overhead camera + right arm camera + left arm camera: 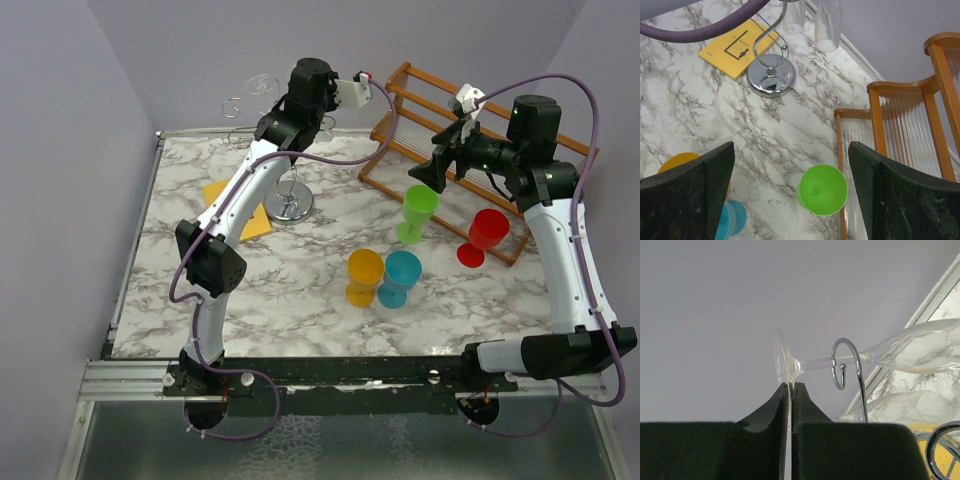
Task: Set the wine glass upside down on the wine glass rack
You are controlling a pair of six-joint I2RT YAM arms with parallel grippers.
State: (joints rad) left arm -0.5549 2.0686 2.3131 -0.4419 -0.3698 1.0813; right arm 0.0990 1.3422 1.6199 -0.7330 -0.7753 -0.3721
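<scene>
The robot's left gripper should release the wine glass on the curled chrome arm (pixel 325 123) (pixel 842 359) nearest the brown wooden rack.
A clear wine glass (pixel 920 347) hangs upside down, its stem passing through a curled chrome arm (pixel 842 365) of the wine glass rack. My left gripper (pixel 791 385) is shut on the edge of the glass's round foot (pixel 781 357). In the top view the left gripper (pixel 283 98) is up at the rack's top, above its round chrome base (pixel 290 205). A second clear glass (pixel 905 405) hangs just below. My right gripper (pixel 791 147) is open and empty, high over a green cup (pixel 822 190); in the top view the right gripper (pixel 432 172) is right of the rack.
A brown wooden slatted rack (pixel 470 140) stands at the back right. Green (pixel 418 212), red (pixel 486 235), orange (pixel 363 276) and blue (pixel 402 275) cups stand mid-table. A yellow card (pixel 245 210) lies by the chrome base. Grey walls close off the left and back.
</scene>
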